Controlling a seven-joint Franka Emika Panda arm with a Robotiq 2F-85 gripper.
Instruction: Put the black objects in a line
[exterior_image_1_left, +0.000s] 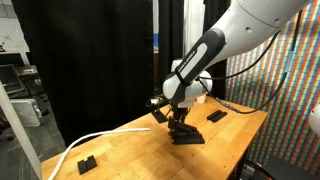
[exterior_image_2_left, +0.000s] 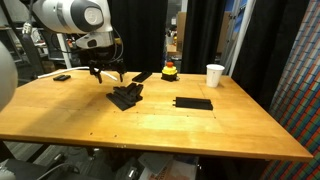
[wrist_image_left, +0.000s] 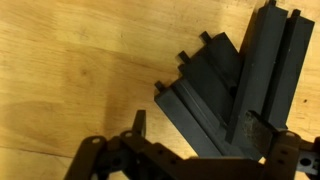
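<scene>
The top black bar lies crossed over the other bars in the heap. Next, my gripper should close on the near end of the top black bar (exterior_image_1_left: 180, 127) (wrist_image_left: 253, 105).
A heap of black objects (exterior_image_1_left: 188, 136) lies on the wooden table (exterior_image_1_left: 130, 150), several flat bars crossed over one another; the same heap (exterior_image_2_left: 127, 97) shows in both exterior views. In the wrist view the heap (wrist_image_left: 215, 85) fills the right half. My gripper (exterior_image_1_left: 179, 123) hangs just above it, open, nothing between its fingers (wrist_image_left: 268, 132). One finger is over the bars, its partner over bare wood. Apart from the heap, a single black bar (exterior_image_2_left: 193, 103) lies flat to one side and another black bar (exterior_image_2_left: 142, 76) lies behind.
A white cup (exterior_image_2_left: 215, 74) and a small red and yellow thing (exterior_image_2_left: 170, 70) stand at the table's far edge. A white cable (exterior_image_1_left: 95, 140) crosses the wood near a small black piece (exterior_image_1_left: 86, 162). Another black piece (exterior_image_1_left: 216, 116) lies beyond the heap.
</scene>
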